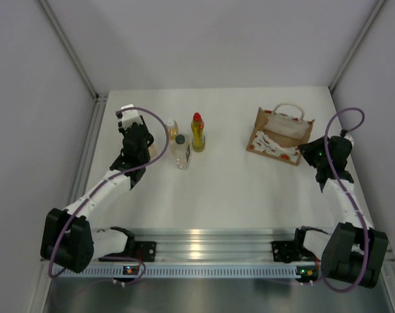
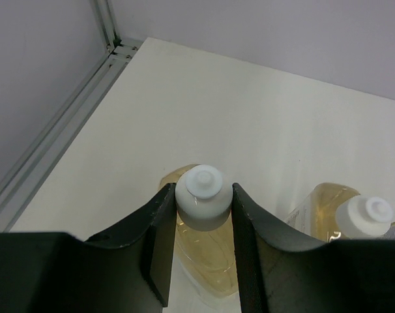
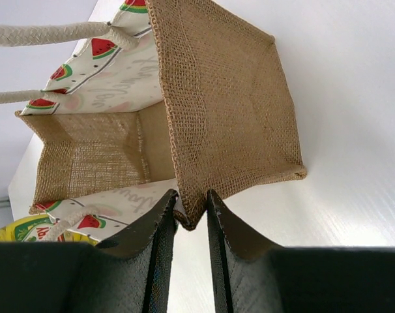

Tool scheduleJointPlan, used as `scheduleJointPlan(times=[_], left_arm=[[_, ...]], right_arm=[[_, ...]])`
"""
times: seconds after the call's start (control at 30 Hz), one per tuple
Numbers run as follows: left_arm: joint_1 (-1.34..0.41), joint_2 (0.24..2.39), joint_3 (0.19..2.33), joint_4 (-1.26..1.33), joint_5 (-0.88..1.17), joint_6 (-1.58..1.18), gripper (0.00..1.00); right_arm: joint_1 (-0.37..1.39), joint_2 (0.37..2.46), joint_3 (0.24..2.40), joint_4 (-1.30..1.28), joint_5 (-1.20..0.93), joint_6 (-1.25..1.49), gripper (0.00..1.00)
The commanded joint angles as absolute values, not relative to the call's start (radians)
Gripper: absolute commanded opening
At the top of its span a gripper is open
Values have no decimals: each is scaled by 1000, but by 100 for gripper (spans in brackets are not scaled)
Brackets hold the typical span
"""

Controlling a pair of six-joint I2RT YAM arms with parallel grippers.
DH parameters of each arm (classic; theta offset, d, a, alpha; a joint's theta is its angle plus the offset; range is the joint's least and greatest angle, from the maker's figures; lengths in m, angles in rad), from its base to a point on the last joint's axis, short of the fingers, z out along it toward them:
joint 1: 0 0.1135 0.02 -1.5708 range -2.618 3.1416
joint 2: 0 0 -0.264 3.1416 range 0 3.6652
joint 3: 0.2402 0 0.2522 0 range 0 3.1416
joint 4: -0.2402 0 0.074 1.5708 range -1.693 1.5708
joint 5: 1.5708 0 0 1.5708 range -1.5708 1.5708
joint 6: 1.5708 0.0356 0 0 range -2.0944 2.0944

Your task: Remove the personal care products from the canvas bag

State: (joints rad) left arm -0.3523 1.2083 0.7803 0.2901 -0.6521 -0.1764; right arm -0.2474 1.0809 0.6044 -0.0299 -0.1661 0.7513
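Note:
Next, my left gripper lets go of the amber bottle on the table [image 1: 161,164], next to the clear bottle with the dark cap.
The canvas bag [image 1: 277,134] stands upright at the right of the table, its mouth open upward [image 1: 306,149]. In the right wrist view that gripper [image 3: 192,210] is shut on a corner of the bag's brown rim [image 3: 223,111], and the inside shows only fabric. My left gripper [image 2: 203,195] is shut on the white cap of an amber bottle [image 2: 204,248] standing on the table. A second amber bottle [image 2: 364,215] stands just right of it and also shows in the top view [image 1: 171,127]. A clear bottle with a dark cap [image 1: 180,151] and a yellow bottle with a red cap [image 1: 197,132] stand nearby.
A metal frame rail [image 2: 54,143] runs along the table's left edge, close to my left arm. Grey walls enclose the table at the back and sides. A yellow labelled thing [image 3: 28,228] shows past the bag's lower panel in the right wrist view.

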Motion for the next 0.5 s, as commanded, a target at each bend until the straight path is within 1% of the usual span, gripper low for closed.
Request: scheduleJointPlan(times=[0.0, 0.2, 0.4, 0.47], left_arm=[[-365, 1152, 758, 544, -657, -225, 0], [-412, 1158, 687, 584, -660, -233, 0], [-509, 1196, 670, 606, -745, -167, 0], [-517, 1206, 664, 604, -764, -175, 0]], right_arm=[[-258, 1072, 617, -54, -178, 730, 23], [-258, 1072, 620, -52, -184, 730, 24], [-259, 1069, 620, -48, -195, 733, 24], [-259, 1069, 620, -48, -195, 733, 24]])
